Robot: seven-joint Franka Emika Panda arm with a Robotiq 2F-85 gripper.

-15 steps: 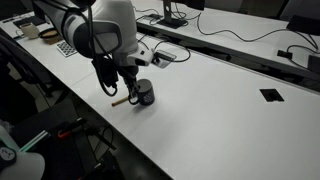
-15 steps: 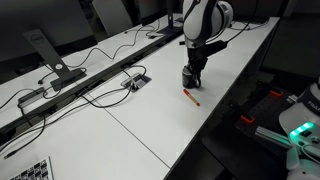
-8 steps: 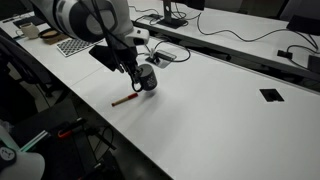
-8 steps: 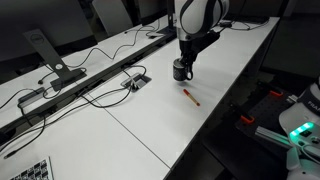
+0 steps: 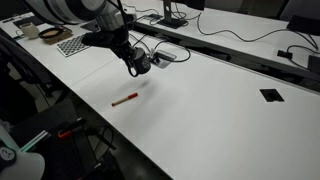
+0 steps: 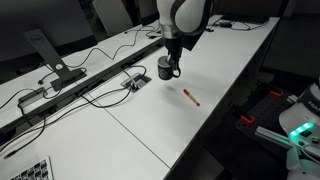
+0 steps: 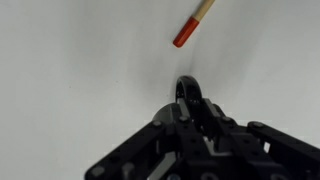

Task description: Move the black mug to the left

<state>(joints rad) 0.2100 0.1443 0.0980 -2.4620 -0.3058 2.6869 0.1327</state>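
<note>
My gripper needs to let go of the black mug on the table [image 5: 129, 62] between the checkered board and the power strip.
The black mug [image 5: 142, 65] hangs in my gripper [image 5: 138, 63], lifted above the white table [image 5: 200, 110]. It also shows in an exterior view [image 6: 167, 69] under my gripper [image 6: 169, 60]. In the wrist view my gripper [image 7: 190, 115] is shut on the mug, and the mug's handle [image 7: 187, 92] sticks out past the jaws, with part of its dark body showing beside them. The thin red-and-tan stick [image 5: 124, 99] lies on the table nearer the front edge, apart from the mug; it also shows in an exterior view [image 6: 190, 96] and at the top of the wrist view [image 7: 192, 23].
Cables and a power strip [image 5: 165, 56] lie just behind the mug. A black square [image 5: 271, 95] sits on the table far off. A checkered board [image 5: 72, 44] lies near the table's end. The table edge [image 6: 215, 110] is close to the stick.
My gripper has lifted the mug off the table beside the stick and carried it back toward the cables. The stick has stayed put.
</note>
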